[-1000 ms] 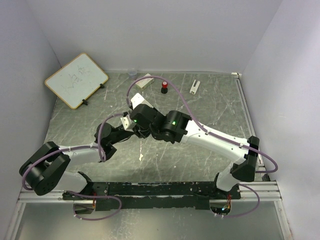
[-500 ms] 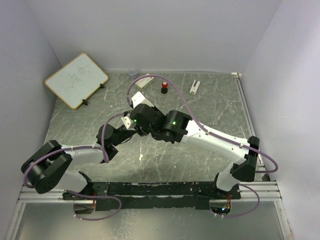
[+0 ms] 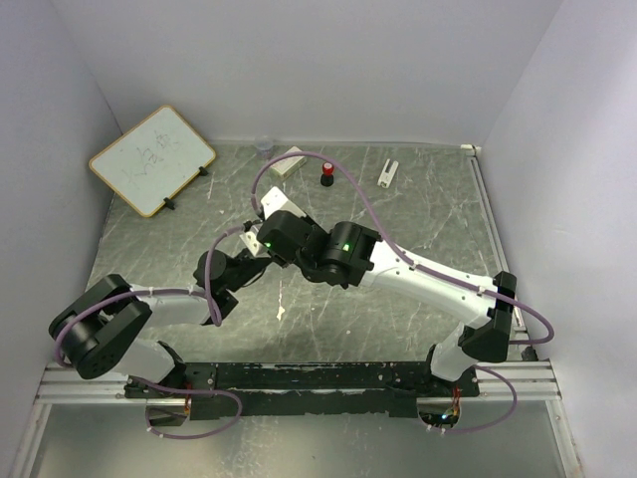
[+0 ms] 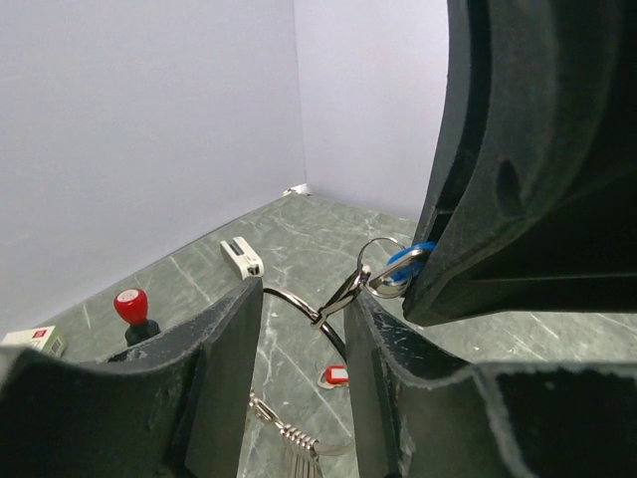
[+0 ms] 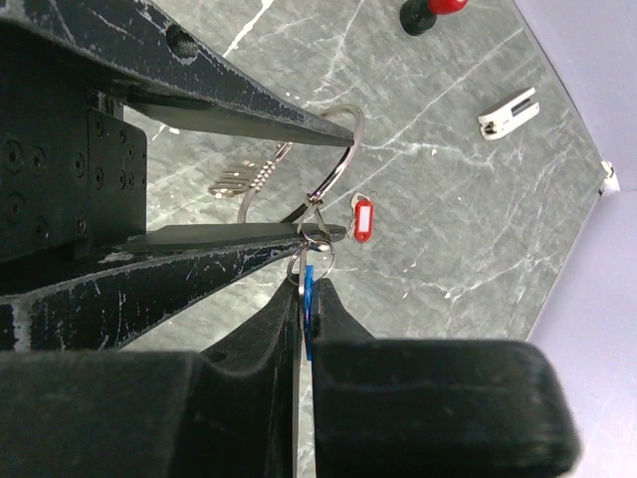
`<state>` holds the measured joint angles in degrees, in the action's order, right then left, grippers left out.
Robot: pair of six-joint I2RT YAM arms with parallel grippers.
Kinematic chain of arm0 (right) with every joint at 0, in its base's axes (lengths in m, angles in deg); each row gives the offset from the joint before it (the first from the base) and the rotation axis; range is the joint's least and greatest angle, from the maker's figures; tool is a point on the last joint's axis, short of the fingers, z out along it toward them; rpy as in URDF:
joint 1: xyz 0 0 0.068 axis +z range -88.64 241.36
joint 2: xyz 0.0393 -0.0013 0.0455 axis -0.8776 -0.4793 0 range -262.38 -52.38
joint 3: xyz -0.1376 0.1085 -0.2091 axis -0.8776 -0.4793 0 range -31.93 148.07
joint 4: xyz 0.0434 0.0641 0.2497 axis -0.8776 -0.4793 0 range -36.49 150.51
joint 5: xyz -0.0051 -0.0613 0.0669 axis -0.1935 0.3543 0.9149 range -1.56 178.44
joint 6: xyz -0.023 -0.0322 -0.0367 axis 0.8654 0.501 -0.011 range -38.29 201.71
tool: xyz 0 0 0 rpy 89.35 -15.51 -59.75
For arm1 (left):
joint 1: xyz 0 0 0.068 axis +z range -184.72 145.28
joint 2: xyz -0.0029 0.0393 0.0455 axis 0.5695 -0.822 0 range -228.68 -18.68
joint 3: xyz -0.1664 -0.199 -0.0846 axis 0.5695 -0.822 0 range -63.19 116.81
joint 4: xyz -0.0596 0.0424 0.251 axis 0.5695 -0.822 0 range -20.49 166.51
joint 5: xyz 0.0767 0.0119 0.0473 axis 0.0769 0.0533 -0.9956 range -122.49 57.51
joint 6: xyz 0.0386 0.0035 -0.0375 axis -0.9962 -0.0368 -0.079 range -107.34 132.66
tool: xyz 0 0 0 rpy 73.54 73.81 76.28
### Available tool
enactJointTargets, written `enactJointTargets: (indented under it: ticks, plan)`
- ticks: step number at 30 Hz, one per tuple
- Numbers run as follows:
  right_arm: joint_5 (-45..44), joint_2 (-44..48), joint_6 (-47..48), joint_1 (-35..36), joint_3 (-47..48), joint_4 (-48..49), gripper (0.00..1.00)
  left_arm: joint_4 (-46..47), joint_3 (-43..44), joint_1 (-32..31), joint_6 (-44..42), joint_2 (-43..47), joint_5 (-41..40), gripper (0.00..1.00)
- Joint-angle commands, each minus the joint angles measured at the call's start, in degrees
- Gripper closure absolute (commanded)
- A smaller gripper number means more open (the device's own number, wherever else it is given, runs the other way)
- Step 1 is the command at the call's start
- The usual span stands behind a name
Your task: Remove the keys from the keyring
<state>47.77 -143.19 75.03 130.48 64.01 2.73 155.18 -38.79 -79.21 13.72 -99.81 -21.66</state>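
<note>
The keyring lies at a slant across the left gripper's open fingers, so the left gripper needs to let the keyring hang straight between them and grasp it just below the clip (image 4: 318,319).
In the left wrist view my left gripper (image 4: 304,311) has the thin silvery keyring (image 4: 299,304) lying loose at a slant across its two open black fingers (image 4: 224,368). A small clip and a smaller ring hang off it and lead to the blue-headed key (image 4: 408,261). My right gripper (image 5: 308,284) is shut on that blue key (image 5: 310,299), right beside the left fingers (image 5: 249,110). The keyring also shows in the right wrist view (image 5: 338,159). Plain silvery keys (image 5: 237,181) hang below it. A red-headed tag (image 5: 362,219) lies on the table. From above, both grippers meet mid-table (image 3: 264,247).
A black object with a red top (image 3: 326,177), a white clip-like piece (image 3: 387,171), a white box (image 3: 286,162) and a small cup (image 3: 264,146) stand at the back. A whiteboard (image 3: 151,159) leans at the back left. White walls enclose the green marbled table (image 3: 418,219).
The left wrist has shifted slightly to the right, and the right wrist has hardly moved. The left elbow has moved a little to the right. The left fingers have closed partway, and the grip on the blue key is unchanged.
</note>
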Motion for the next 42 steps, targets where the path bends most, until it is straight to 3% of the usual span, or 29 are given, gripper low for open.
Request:
enactJointTargets:
  ticks: [1, 7, 9, 16, 25, 31, 42]
  plan:
    - [-0.86, 0.93, -0.92, 1.3, 1.96, 0.89, 1.0, 2.14, -0.66, -0.92, -1.71, -0.83, -1.49, 0.55]
    - [-6.82, 1.25, -1.76, 1.29, 0.93, 1.44, 1.0, -1.77, -0.65, -1.11, -2.18, 1.21, 2.31, 0.78]
    - [-8.71, 1.17, -2.18, 1.28, 1.03, 1.46, 1.0, -2.46, -1.28, -1.12, -2.22, 2.01, 2.77, 0.79]
    - [-6.59, 0.58, -1.9, 1.3, 3.31, 1.74, 1.0, 0.36, -3.53, -1.1, -1.47, 3.21, 3.51, 0.7]
    - [-6.9, -0.53, -3.34, 1.33, 4.39, -0.44, 1.0, 1.61, -3.6, -1.07, -1.07, 4.25, 4.92, 0.69]
    - [-6.37, -1.49, -3.34, 1.36, 5.21, -1.01, 1.0, 4.53, -3.98, -1.1, -0.17, 4.39, 4.97, 0.5]
    - [-6.02, -1.65, -3.52, 1.34, 5.05, -1.11, 1.0, 5.76, -4.0, -1.11, 1.34, 4.98, 5.84, 0.47]
